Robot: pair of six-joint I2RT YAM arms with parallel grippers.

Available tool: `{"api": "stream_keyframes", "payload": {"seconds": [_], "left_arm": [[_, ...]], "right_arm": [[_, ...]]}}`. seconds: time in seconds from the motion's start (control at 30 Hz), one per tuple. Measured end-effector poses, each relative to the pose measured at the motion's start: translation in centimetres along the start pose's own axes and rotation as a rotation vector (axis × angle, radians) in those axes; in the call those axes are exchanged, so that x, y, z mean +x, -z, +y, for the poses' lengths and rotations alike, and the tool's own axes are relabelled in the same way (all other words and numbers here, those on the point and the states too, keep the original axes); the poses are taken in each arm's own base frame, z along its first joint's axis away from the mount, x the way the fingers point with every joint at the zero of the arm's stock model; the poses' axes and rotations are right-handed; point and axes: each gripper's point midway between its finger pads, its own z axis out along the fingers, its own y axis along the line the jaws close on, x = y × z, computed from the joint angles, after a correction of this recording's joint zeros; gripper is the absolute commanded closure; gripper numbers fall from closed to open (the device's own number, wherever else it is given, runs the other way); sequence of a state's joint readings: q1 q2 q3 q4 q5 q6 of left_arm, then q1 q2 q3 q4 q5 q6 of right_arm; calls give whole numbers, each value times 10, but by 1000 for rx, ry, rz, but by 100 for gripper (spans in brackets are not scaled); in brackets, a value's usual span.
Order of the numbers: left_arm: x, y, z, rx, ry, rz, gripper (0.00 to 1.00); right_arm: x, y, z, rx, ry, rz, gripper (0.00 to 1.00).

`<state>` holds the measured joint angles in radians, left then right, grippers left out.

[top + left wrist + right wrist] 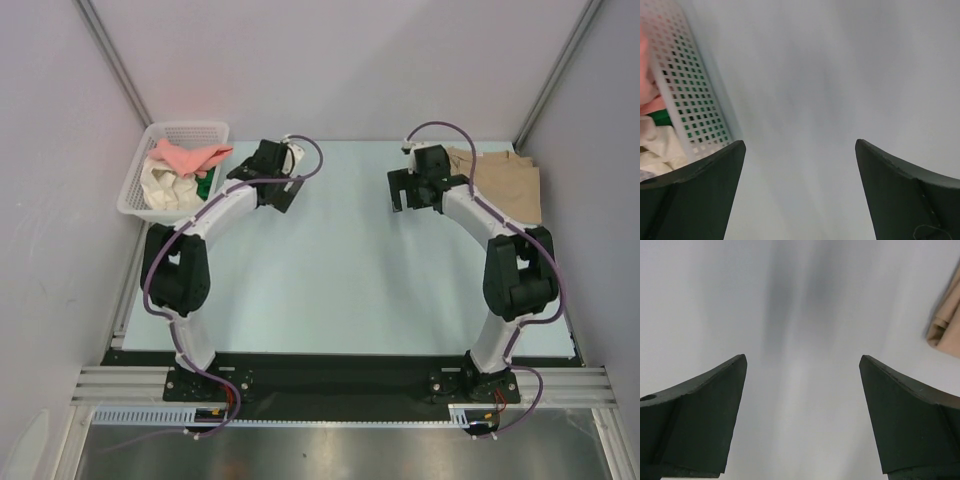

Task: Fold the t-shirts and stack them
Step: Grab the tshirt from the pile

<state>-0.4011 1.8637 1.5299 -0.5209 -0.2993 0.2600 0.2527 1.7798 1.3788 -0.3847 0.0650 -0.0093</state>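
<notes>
Next, my left gripper goes to the salmon-pink shirt's table-side end (206,160), just inside the white basket's rim above the green shirt, and closes there.
A salmon-pink shirt (188,157), a cream-white shirt (165,186) and a bit of green shirt (206,184) lie crumpled in the white lattice basket (190,130) at the back left. A folded tan shirt (510,183) lies flat at the back right; its edge shows in the right wrist view (946,325). My left gripper (272,163) is open and empty over bare table just right of the basket (692,95). My right gripper (415,180) is open and empty over bare table, left of the tan shirt.
The pale table top (340,260) is bounded by grey walls on the left, right and back. Both arm bases stand at the near edge on a black rail (340,375).
</notes>
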Motion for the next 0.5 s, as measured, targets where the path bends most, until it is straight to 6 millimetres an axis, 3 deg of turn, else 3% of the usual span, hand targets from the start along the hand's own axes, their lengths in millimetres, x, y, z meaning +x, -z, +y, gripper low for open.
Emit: {"api": "stream_keyframes", "payload": {"seconds": [0.17, 0.5], "left_arm": [[-1, -10, 52, -111, -20, -2, 10], [-3, -39, 150, -333, 12, 30, 17]], "right_arm": [[10, -14, 16, -40, 119, 52, 0], [5, -5, 45, -270, 71, 68, 0]]}}
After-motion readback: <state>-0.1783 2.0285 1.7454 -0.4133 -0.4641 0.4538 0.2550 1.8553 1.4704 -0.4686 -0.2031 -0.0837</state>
